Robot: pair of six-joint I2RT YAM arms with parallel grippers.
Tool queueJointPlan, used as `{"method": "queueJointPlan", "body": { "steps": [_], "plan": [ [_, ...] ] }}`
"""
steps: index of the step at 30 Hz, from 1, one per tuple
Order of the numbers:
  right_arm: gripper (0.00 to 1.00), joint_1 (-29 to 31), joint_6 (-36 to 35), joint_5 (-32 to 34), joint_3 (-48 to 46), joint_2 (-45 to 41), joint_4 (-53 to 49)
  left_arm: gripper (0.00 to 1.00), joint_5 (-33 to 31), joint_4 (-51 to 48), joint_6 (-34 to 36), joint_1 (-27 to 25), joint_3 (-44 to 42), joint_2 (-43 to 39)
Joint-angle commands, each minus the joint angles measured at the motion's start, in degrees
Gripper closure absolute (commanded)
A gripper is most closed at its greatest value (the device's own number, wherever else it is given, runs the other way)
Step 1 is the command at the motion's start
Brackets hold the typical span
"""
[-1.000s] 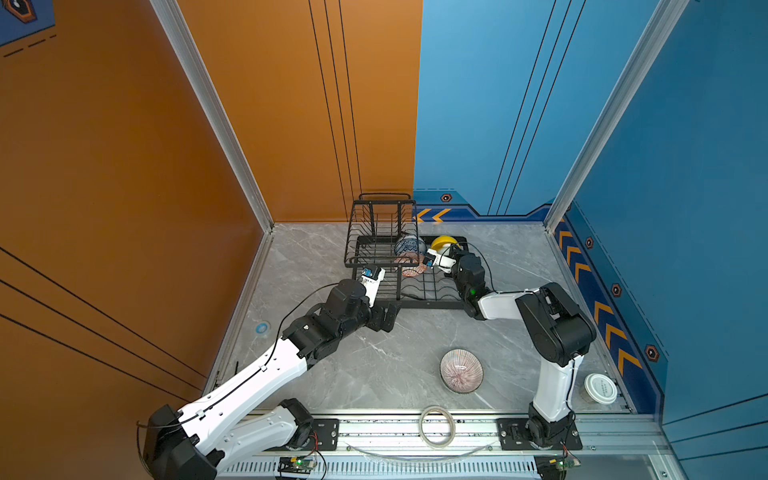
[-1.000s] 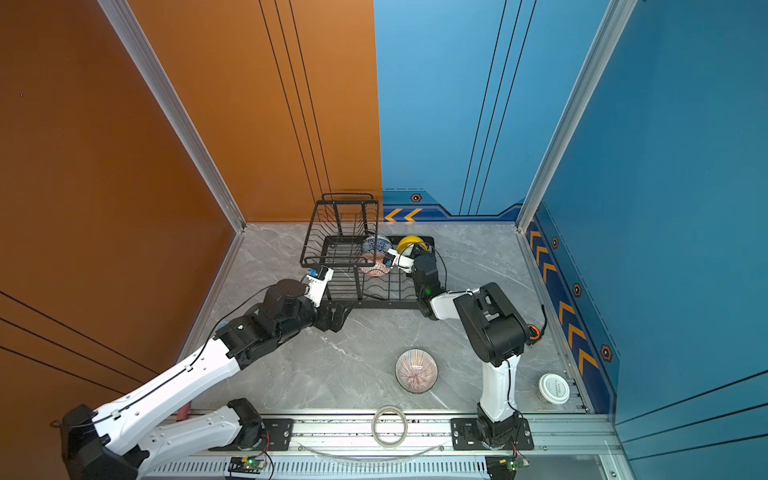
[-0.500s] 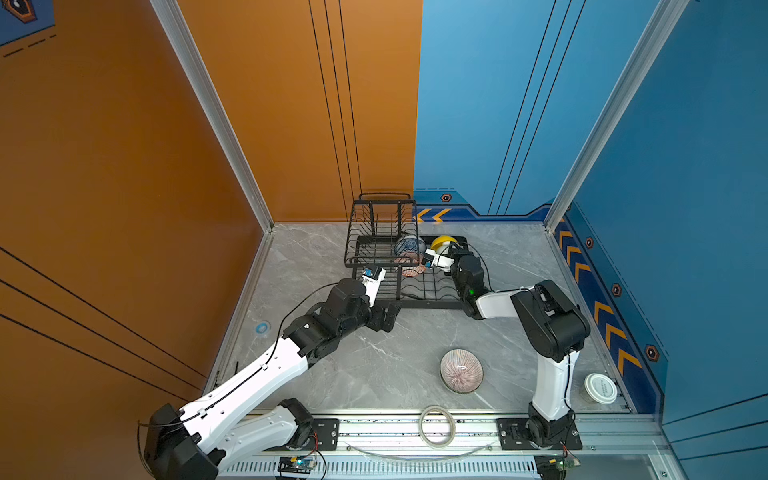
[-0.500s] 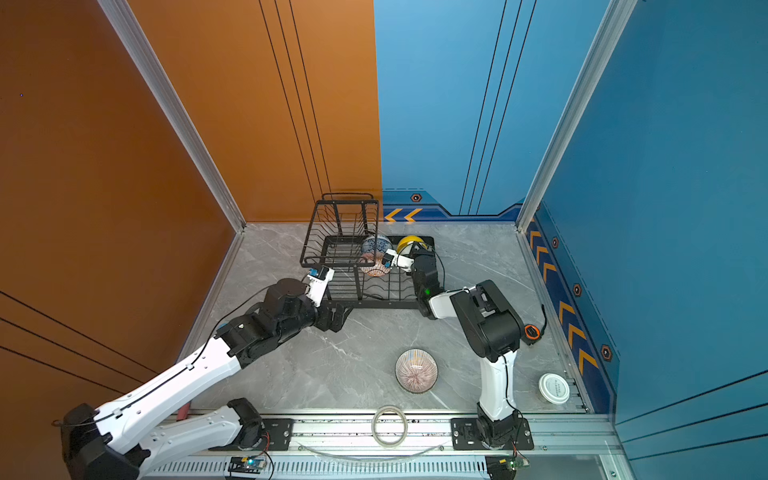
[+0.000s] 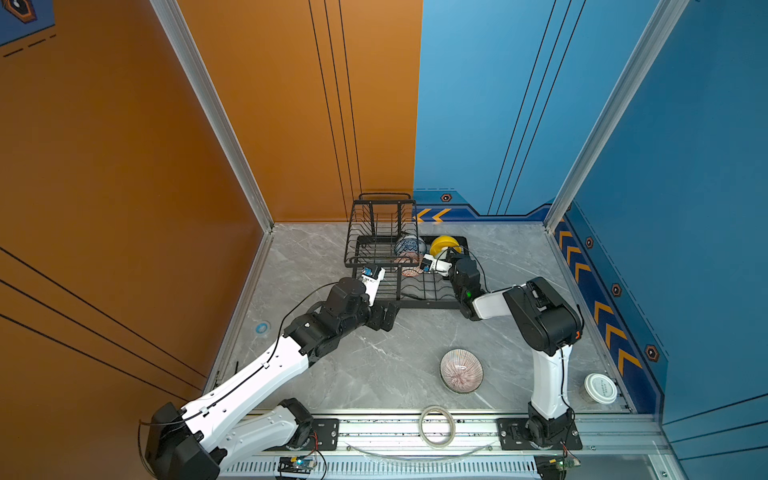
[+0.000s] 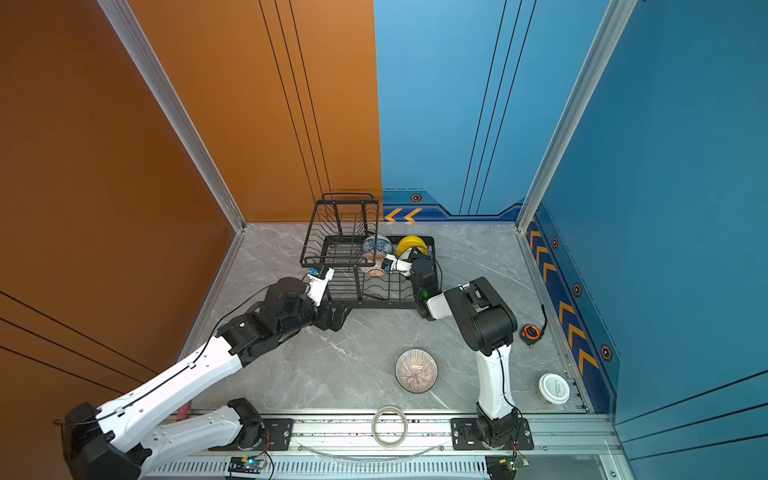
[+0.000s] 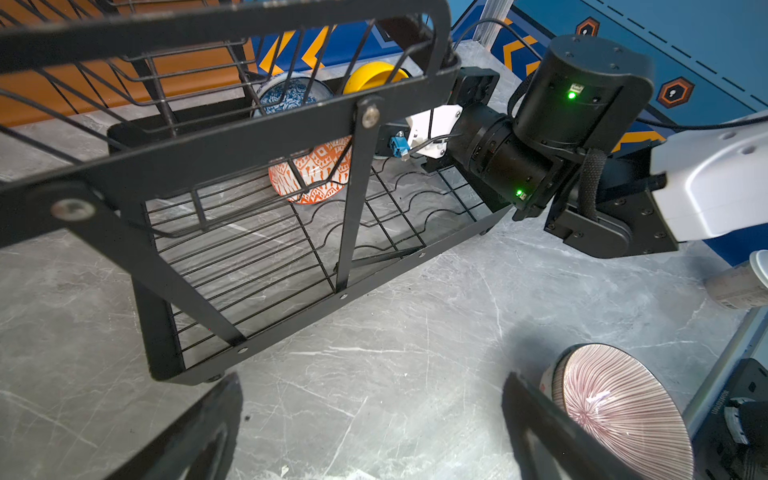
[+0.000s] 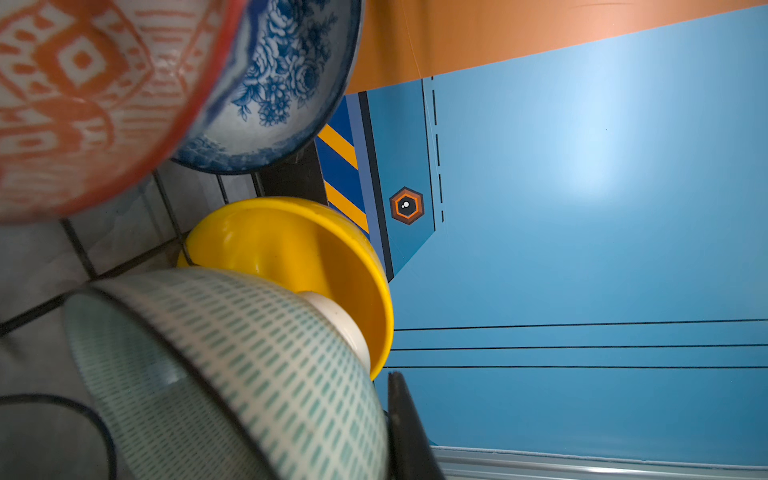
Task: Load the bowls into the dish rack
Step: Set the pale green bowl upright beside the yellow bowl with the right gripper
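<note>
The pale green dashed bowl, now held over the rack, will go down in the rack point(image 5: 441, 266) point(image 8: 188, 360) just in front of the yellow bowl, where my right gripper needs to set it.
The black wire dish rack point(image 5: 432, 305) point(image 6: 374, 305) point(image 7: 332, 299) stands at the back. In it sit a blue-white floral bowl point(image 5: 409, 245) point(image 8: 282, 83), a yellow bowl point(image 5: 444, 244) point(image 8: 291, 241) and an orange-white bowl point(image 5: 411, 272) point(image 7: 320, 174). My right gripper point(image 5: 451, 255) point(image 8: 386, 411) is shut on the rim of a pale green dashed bowl point(image 8: 257, 365), held over the rack beside the yellow bowl. A pinkish striped bowl point(image 5: 461, 370) point(image 6: 416, 370) point(image 7: 623, 407) rests on the floor in front. My left gripper point(image 5: 384, 318) point(image 7: 374, 386) is open and empty, raised well above the floor by the rack's front edge.
A white lidded tub point(image 5: 599, 388) point(image 6: 553, 388) stands at the front right. A tape ring point(image 5: 436, 426) lies on the front rail. An orange-black tape measure point(image 6: 531, 332) lies by the right wall. Grey marble floor stretches between the rack and the rail.
The right arm's elbow has drifted slightly left while its gripper stays at the rack with the bowl. The left arm has not moved.
</note>
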Motion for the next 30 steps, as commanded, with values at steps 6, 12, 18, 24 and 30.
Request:
{"method": "queueJointPlan", "body": {
  "steps": [6, 12, 18, 24, 30],
  "plan": [
    [1.0, -0.1, 0.0, -0.7, 1.4, -1.1, 2.0, 0.02, 2.0, 1.0, 0.9, 1.0, -0.3, 0.8],
    [1.0, -0.1, 3.1, -1.5, 1.2, -2.8, -1.2, 0.02, 2.0, 0.9, 0.9, 1.1, -0.7, 0.4],
    [1.0, -0.1, 4.6, -1.4, 2.1, -3.9, -5.8, 0.02, 1.8, 0.8, 0.7, 1.5, -1.6, -0.5],
    [1.0, 0.0, 6.0, -1.0, 4.4, -5.4, -15.3, 0.02, 2.0, 0.7, 0.6, 1.7, -2.1, -1.0],
    [1.0, 0.3, 6.0, -0.2, 6.4, -5.5, -21.2, 0.02, 2.2, 0.7, 0.5, 1.8, -2.2, -1.1]
  ]
}}
